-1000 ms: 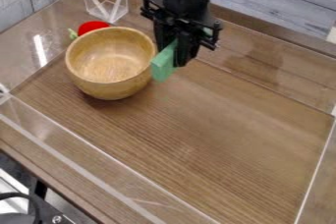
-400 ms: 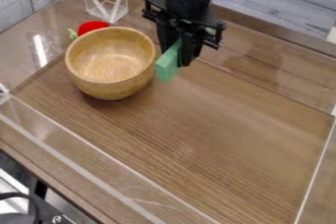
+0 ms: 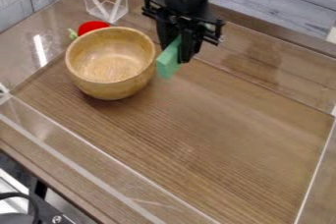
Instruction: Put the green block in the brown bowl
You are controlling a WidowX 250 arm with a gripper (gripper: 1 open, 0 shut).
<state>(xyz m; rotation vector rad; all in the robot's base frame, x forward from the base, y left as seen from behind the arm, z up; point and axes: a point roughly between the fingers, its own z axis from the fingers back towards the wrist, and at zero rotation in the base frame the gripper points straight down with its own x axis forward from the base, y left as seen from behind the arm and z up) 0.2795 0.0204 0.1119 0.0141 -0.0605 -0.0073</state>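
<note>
Next, I let go of the green block inside the brown bowl (image 3: pixel 101 55), toward the side of the bowl near the small red object.
The brown bowl (image 3: pixel 110 62), round and light tan with visible grain, stands on the wooden table at the left. Just right of its rim hangs the green block (image 3: pixel 171 59), a small light green bar, tilted and held a little above the table. My black gripper (image 3: pixel 183 51) points straight down and is shut on the block's upper end. The block's lower end shows below the fingers, close to the bowl's outer wall. The bowl's inside holds nothing.
A small red object (image 3: pixel 92 28) lies behind the bowl at the far left. Clear plastic walls (image 3: pixel 79 169) border the table's front and left sides. A grey plank wall runs along the back.
The green block has shifted slightly in tilt as the wrist rolled a little. The gripper stays in the same spot beside the bowl.
</note>
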